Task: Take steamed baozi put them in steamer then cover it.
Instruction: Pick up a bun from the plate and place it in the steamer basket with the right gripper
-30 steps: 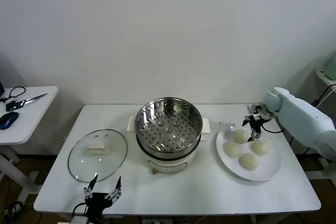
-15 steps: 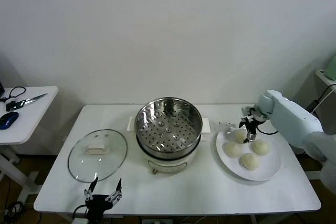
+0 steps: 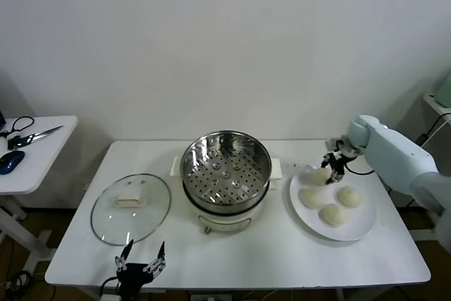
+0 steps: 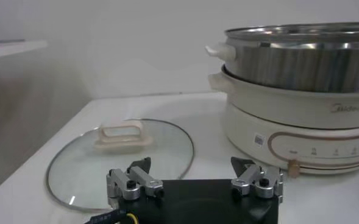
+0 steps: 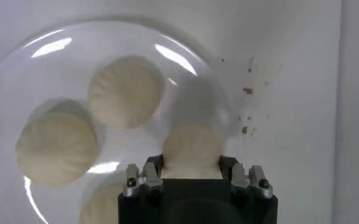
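Next, my right gripper releases the baozi, now held at the white plate's rim, on the far part of the steamer's perforated tray (image 3: 228, 156), close to the back rim.
The steamer (image 3: 226, 167), a shiny steel pot with a perforated tray on a cream base, stands open at the table's middle; it also shows in the left wrist view (image 4: 301, 61). Four cream-white baozi are at the white plate (image 3: 364, 225) to its right. My right gripper (image 3: 333, 168) is shut on the far-left baozi (image 3: 320, 174), fingers against both its sides in the right wrist view (image 5: 191, 146), at the plate's rim (image 5: 21, 67). Three other baozi (image 5: 125, 91) lie on the plate. My left gripper (image 3: 139, 256) is open and empty at the table's front-left edge.
The glass lid (image 3: 131, 208) with a cream handle lies flat left of the steamer, just beyond my left gripper (image 4: 191, 167). A small side table (image 3: 28, 153) at the far left holds scissors and a mouse. Crumbs lie on the table beyond the plate.
My right gripper has moved a little left and toward the far side, onto the far-left baozi, and closed on it. The left arm has not moved.
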Motion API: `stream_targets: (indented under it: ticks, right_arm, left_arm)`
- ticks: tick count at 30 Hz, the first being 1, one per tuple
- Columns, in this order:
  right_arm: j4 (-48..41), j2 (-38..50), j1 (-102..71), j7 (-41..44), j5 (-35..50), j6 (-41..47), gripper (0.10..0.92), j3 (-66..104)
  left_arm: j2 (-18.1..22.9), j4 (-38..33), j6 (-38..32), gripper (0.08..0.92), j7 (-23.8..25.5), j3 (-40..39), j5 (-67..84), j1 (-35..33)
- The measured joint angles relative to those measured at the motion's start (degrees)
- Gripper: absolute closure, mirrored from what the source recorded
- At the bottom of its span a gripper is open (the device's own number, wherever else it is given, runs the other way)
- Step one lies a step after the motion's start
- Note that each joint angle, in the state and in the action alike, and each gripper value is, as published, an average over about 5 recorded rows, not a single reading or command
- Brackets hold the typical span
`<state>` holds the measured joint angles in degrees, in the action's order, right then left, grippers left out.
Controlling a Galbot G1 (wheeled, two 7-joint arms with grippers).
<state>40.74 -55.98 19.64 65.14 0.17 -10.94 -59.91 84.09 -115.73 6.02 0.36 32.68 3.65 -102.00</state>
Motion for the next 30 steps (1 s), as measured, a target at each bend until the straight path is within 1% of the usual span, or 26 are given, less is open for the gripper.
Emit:
stream_targets:
  ticks: [8, 14, 18, 21, 30]
  right_arm:
    - [10.3, -3.4, 17.4, 2.2, 6.8, -9.5, 0.406, -12.3]
    - [19.1, -8.1, 25.0, 2.1, 8.1, -16.5, 0.406, -17.1]
    - [22.8, -11.3, 26.2, 1.0, 5.9, -20.4, 0.406, -18.0]
    - [23.8, -13.5, 25.3, 0.1, 2.9, -22.7, 0.406, -17.8]
    - [20.9, -18.5, 17.8, -3.2, -7.9, -26.8, 0.408, -14.8]
  left_arm:
    - [-0.1, -0.5, 0.1, 0.177, -0.1, -0.1, -0.4, -0.1]
    - [-0.1, -1.0, 0.2, 0.177, -0.1, -0.1, -0.5, -0.1]
    - [-0.1, -1.3, 0.3, 0.177, -0.1, -0.1, -0.6, 0.0]
    - [-0.1, -1.5, 0.2, 0.177, -0.2, 0.0, -0.7, -0.1]
    - [0.0, -2.1, 0.1, 0.177, -0.5, 0.0, -0.9, -0.7]
